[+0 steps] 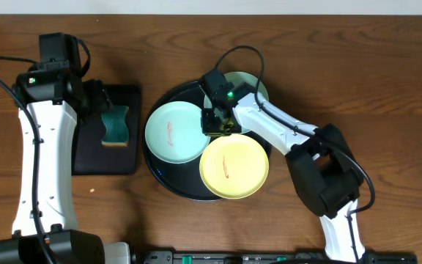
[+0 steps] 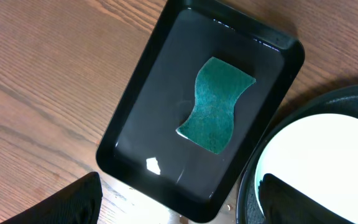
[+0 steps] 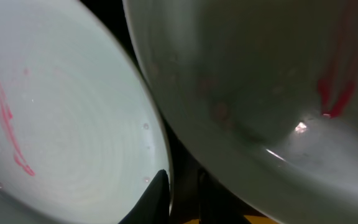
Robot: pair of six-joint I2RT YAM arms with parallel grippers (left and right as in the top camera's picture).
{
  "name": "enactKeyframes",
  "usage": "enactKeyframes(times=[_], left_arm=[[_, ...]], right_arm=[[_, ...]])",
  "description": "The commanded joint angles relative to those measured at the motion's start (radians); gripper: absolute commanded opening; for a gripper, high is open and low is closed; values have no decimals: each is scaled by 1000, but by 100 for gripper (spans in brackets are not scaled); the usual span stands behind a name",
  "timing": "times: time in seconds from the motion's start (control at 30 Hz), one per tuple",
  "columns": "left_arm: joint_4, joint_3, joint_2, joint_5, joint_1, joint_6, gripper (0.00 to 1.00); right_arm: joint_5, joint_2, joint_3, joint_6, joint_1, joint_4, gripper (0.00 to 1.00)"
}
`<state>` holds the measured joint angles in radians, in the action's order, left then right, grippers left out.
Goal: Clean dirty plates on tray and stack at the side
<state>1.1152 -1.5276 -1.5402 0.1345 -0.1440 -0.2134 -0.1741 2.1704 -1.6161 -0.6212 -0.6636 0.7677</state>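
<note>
The narrow middle of the teal sponge (image 1: 115,125) (image 2: 214,106) in the rectangular black tray is the next place for my left gripper to go and close.
The round black tray (image 1: 168,180) holds three plates. A mint plate (image 1: 173,132) with a red smudge lies at its left, a second mint plate (image 1: 249,86) at the back is partly under my right arm, and a yellow plate (image 1: 237,172) is in front. My right gripper (image 1: 217,123) is low between them. In the right wrist view its fingers (image 3: 182,196) are nearly together astride the rim of the left mint plate (image 3: 73,124), beside the back mint plate (image 3: 260,81). My left gripper (image 2: 179,205) is open and empty above the small tray.
A rectangular black tray (image 1: 94,158) with a teal sponge (image 1: 114,125) lies left of the round tray. The left wrist view shows the rectangular tray (image 2: 142,124), the sponge (image 2: 216,106) and the round tray's rim (image 2: 328,99). Bare wooden table surrounds both.
</note>
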Motion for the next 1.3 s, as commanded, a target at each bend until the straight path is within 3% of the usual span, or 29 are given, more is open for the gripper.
enactKeyframes(times=[0.0,0.17,0.37,0.73,1.1,1.27], left_arm=[[3,-15,-2,16,-5,-10,81],[3,-14,-3,16,-5,-9,81],[2,-14,-11,16,-5,36,81],[3,-14,-159,-13,-5,192,80],[-27,-14,-391,-53,-14,238,66],[-57,-14,-459,-158,-25,289,63]], right_arm=[[37,9,-14,-11,-23,-5,14],[65,28,-13,-16,-37,-9,13],[73,44,-13,-18,-43,-19,1],[118,45,-12,-9,-43,-17,1],[118,47,-12,11,-43,-16,1],[118,47,-12,17,-43,-17,1]])
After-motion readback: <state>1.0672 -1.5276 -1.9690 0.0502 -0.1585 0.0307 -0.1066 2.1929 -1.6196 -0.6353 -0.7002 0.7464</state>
